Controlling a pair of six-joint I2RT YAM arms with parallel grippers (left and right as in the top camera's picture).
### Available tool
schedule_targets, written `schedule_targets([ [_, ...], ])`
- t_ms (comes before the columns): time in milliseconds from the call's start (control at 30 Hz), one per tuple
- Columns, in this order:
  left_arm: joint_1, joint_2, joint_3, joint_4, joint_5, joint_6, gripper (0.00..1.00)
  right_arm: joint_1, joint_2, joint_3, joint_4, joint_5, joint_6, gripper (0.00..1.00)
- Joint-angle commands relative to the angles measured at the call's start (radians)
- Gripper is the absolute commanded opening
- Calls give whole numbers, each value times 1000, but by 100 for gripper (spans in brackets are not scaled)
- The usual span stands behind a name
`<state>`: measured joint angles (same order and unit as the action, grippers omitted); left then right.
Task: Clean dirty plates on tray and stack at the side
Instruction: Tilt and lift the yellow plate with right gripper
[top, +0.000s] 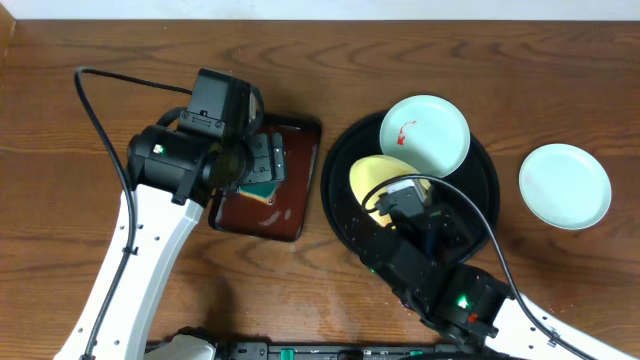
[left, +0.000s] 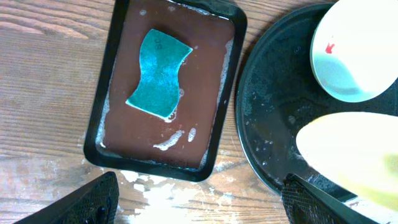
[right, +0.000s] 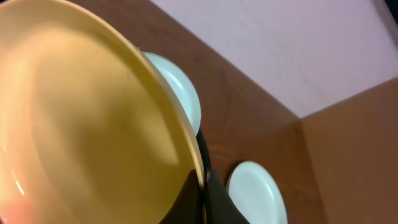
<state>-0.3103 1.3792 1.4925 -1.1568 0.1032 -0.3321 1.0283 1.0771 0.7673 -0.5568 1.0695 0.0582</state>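
Note:
The robot's right gripper will set the yellow plate down on top of the clean mint plate (top: 566, 187) (right: 257, 194) next to the black tray.
My right gripper (right: 204, 186) is shut on the rim of the yellow plate (right: 93, 124), holding it tilted above the black tray (top: 345, 160). A mint plate (top: 425, 133) with a red smear lies at the back of that tray, and the left wrist view also shows this smeared plate (left: 357, 46). Another mint plate (top: 565, 185), with no smear showing, rests on the table right of the tray. My left gripper (left: 199, 182) is open wide and holds nothing. It hangs over the brown rectangular tray (left: 102, 112), where a teal sponge (left: 159, 74) lies in soapy water.
Light glints on the wood (left: 180, 199) just in front of the brown tray. The brown tray (top: 300, 200) sits close to the left of the black tray. A black cable (top: 95, 110) loops across the left of the table.

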Motion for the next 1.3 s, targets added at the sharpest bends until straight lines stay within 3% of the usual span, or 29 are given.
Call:
schedule_targets([
  [0,2,-1,4,-5,5,10,84,14,-11,5,47,49,-163,1],
  [100,2,-1,4,-5,5,10,84,19,-11,5,83,49,-217,1],
  [1133,2,-1,4,-5,5,10,85,29,-9,5,71,51,-218,1],
  [1267,2,-1,4,-5,5,10,85,29,-10,5,100,132,-320,1],
])
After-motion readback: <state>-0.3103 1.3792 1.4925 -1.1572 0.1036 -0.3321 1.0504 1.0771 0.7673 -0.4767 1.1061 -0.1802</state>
